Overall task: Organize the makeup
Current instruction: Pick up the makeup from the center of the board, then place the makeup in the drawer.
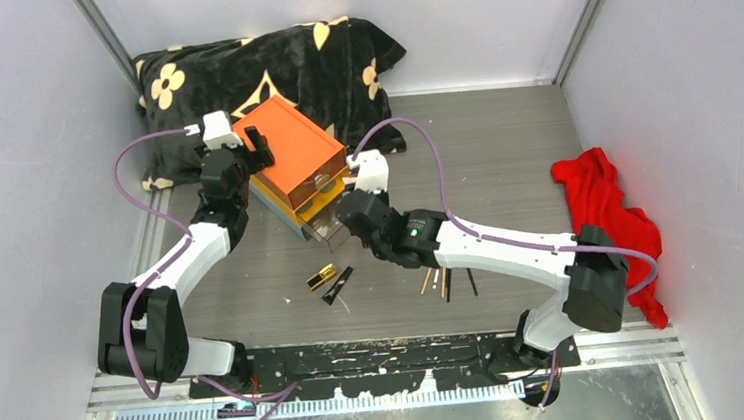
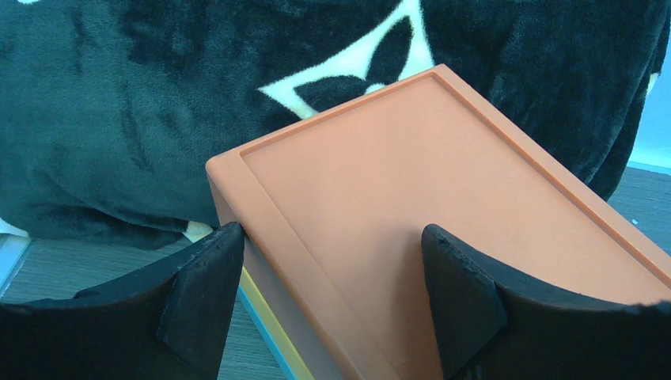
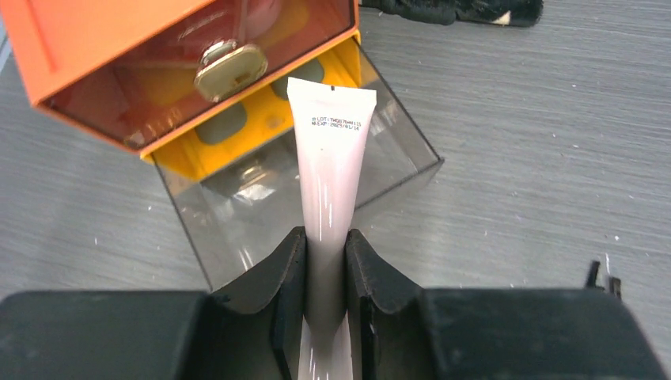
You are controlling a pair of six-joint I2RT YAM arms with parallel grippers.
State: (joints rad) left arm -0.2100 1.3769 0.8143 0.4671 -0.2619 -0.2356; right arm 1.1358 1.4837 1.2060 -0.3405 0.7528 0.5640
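Observation:
My right gripper will release the pink tube inside the clear middle drawer point(image 1: 331, 221) point(image 3: 273, 190), toward the drawer's front panel.
My right gripper point(image 3: 324, 261) is shut on a pink tube point(image 3: 328, 166) and holds it above the clear pulled-out middle drawer point(image 3: 396, 170) of the orange-topped drawer box point(image 1: 288, 146). In the top view the right gripper point(image 1: 346, 212) is at the box's front. My left gripper point(image 2: 332, 277) is open, its fingers straddling the box's top left corner point(image 2: 380, 206); it shows in the top view too point(image 1: 255, 147). On the table lie a gold-black lipstick point(image 1: 321, 276), a black tube point(image 1: 337, 286) and thin tan and black brushes point(image 1: 446, 282).
A black flowered blanket point(image 1: 237, 70) lies behind the box. A red cloth point(image 1: 604, 207) is bunched at the right wall. The clear middle drawer point(image 3: 261, 131) stands open from its yellow frame and the orange top drawer with its gold knob point(image 3: 229, 67) is shut.

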